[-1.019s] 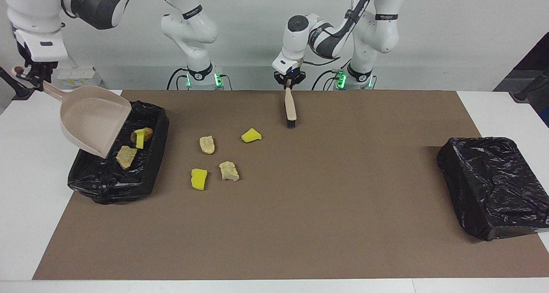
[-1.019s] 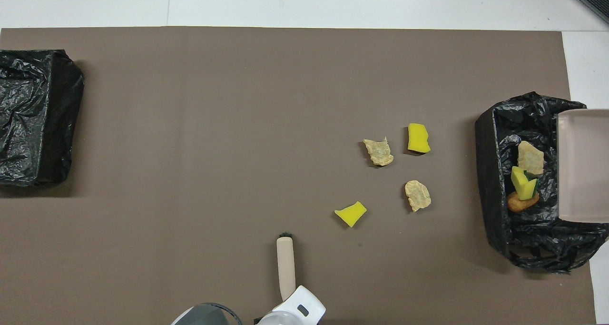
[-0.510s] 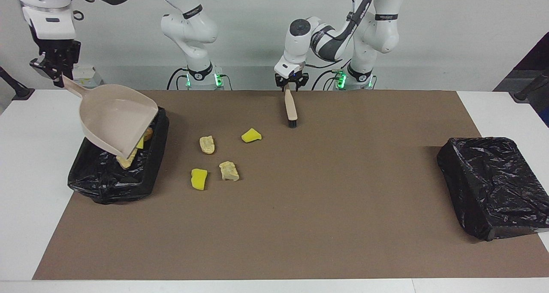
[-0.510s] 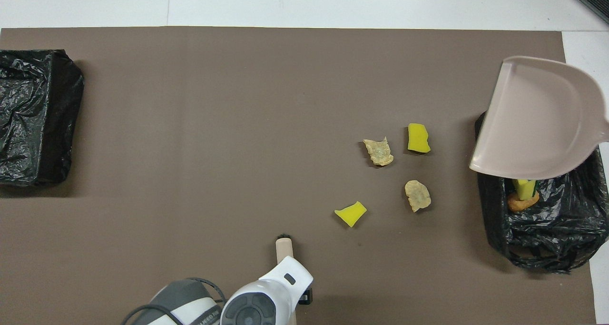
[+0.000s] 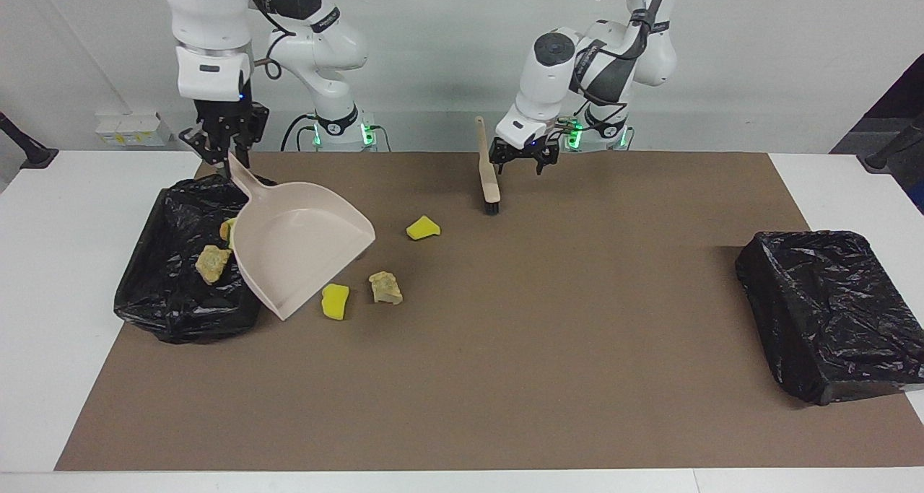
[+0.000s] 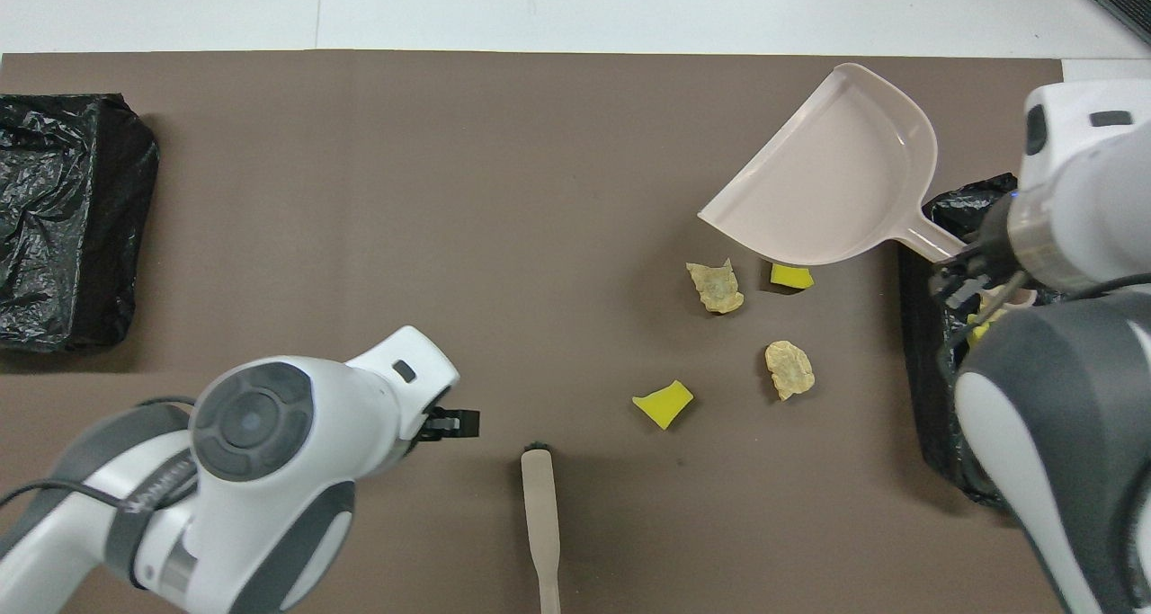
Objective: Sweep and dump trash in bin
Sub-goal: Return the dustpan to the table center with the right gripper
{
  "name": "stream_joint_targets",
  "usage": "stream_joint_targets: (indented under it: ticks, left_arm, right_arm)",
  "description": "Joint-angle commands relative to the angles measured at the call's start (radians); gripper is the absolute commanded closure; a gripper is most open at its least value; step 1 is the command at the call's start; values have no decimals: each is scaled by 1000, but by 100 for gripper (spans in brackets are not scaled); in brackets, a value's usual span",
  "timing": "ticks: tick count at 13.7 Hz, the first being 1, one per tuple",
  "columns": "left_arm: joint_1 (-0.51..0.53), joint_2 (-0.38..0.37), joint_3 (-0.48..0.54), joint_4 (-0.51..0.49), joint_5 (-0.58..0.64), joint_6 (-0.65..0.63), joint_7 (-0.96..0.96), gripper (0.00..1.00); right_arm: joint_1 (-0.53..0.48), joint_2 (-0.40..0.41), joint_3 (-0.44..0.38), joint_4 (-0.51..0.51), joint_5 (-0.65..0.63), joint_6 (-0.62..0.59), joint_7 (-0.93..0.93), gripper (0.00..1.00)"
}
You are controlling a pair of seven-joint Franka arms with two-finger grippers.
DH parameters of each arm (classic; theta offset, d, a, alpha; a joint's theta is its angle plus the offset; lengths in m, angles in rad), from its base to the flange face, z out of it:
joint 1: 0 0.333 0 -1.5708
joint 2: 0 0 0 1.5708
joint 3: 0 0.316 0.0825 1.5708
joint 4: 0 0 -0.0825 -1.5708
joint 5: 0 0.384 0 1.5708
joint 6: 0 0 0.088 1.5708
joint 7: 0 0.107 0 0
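Observation:
Next, my right gripper sets the beige dustpan down on the bare brown mat [image 6: 521,260] beyond the bristles of the brush.
My right gripper [image 5: 229,149] [image 6: 967,274] is shut on the handle of the beige dustpan [image 5: 299,244] [image 6: 832,191]. The pan hangs tilted over the mat beside the black-lined bin [image 5: 170,298] [image 6: 926,398], its open lip toward the loose trash. On the mat lie two yellow pieces [image 5: 422,227] [image 5: 335,302] and a beige lump [image 5: 385,288]; a second beige lump [image 6: 789,369] shows only from overhead. More trash [image 5: 211,262] lies in the bin. The brush [image 5: 488,168] [image 6: 539,515] leans on its bristles, unheld. My left gripper [image 5: 521,158] [image 6: 454,423] is open beside it.
A second black-lined bin [image 5: 830,312] [image 6: 63,218] sits at the left arm's end of the brown mat [image 5: 505,377]. White table [image 5: 43,298] borders the mat on all sides but the one by the arms.
The right arm swung the dustpan from above the bin out over the mat next to the loose trash. The left gripper opened, let go of the brush and moved aside.

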Motion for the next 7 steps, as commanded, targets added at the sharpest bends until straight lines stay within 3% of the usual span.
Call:
stream_joint_targets:
  ticks: [1, 4, 7]
  left_arm:
    - [155, 8, -12, 101, 54, -73, 201, 0]
    - [316, 40, -10, 212, 56, -79, 399, 0]
    - [394, 97, -10, 395, 59, -174, 501, 0]
  right_arm:
    - [104, 73, -5, 24, 46, 23, 302, 100]
    - [234, 174, -5, 36, 81, 93, 638, 100]
    - [318, 244, -5, 36, 144, 210, 880, 100]
